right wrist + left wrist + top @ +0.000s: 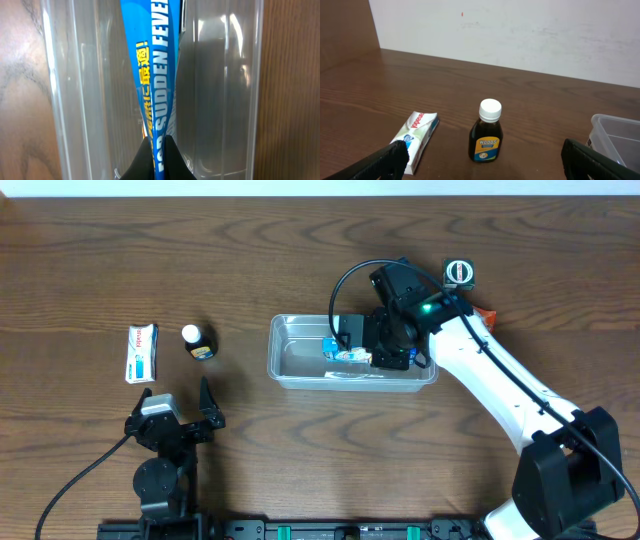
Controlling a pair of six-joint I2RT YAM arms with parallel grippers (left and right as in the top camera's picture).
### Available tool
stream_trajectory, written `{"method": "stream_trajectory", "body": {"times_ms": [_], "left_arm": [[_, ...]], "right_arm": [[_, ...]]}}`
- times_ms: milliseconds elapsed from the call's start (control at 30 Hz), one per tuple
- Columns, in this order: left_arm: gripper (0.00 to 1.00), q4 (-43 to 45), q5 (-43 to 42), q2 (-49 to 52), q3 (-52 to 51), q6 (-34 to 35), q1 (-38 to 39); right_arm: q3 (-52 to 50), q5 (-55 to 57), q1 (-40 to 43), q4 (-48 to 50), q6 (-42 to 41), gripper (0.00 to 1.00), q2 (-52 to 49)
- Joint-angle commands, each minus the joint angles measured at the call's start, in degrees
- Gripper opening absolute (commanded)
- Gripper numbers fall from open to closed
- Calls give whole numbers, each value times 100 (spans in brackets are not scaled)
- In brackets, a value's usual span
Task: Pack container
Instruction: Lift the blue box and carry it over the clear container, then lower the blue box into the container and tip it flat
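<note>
My right gripper has the blue packet. It will let it go inside the container, in the half nearer the orange piece (383,343) (159,145).
The container (286,377), a clear rectangular bin, sits mid-table. My right gripper (388,350) hangs over its right half, shut on a blue packet (343,352) that reaches down inside the bin. In the right wrist view the packet (154,85), printed "FOR SUDDEN FEVER", is pinched edge-on between the black fingertips (159,152), with the container's walls (65,100) on both sides. My left gripper (178,408) rests wide open near the front left, holding nothing. Its wrist view shows the jaws (482,160) spread apart, and the container's corner (615,135) at the right edge.
A dark brown bottle with a white cap (198,341) (487,132) stands left of the container. A white and green Panadol medicine box (141,352) (417,136) lies further left. A small dark square box with a white ring on it and an orange piece (486,315) lie behind the right arm.
</note>
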State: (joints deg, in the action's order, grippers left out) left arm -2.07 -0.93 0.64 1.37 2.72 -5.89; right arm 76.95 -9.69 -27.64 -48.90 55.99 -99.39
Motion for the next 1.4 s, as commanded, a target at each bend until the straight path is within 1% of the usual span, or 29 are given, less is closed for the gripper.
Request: {"method": "stream_trajectory", "body": {"times_ms": [0, 267, 467, 900, 1367], "left_arm": [[98, -212, 114, -31, -114, -79, -4], [98, -212, 114, -31, -114, -79, -4], [98, -212, 114, -31, -114, -79, -4], [98, -212, 114, -31, -114, -79, -4], [98, -212, 114, -31, -114, -79, -4]], "right_arm": [[-79, -149, 83, 85, 138, 1, -28], [-133, -149, 273, 175, 199, 1, -31], [-136, -151, 380, 186, 435, 1, -151], [-136, -234, 407, 273, 437, 1, -619], [-136, -17, 601, 485, 494, 1, -660]]}}
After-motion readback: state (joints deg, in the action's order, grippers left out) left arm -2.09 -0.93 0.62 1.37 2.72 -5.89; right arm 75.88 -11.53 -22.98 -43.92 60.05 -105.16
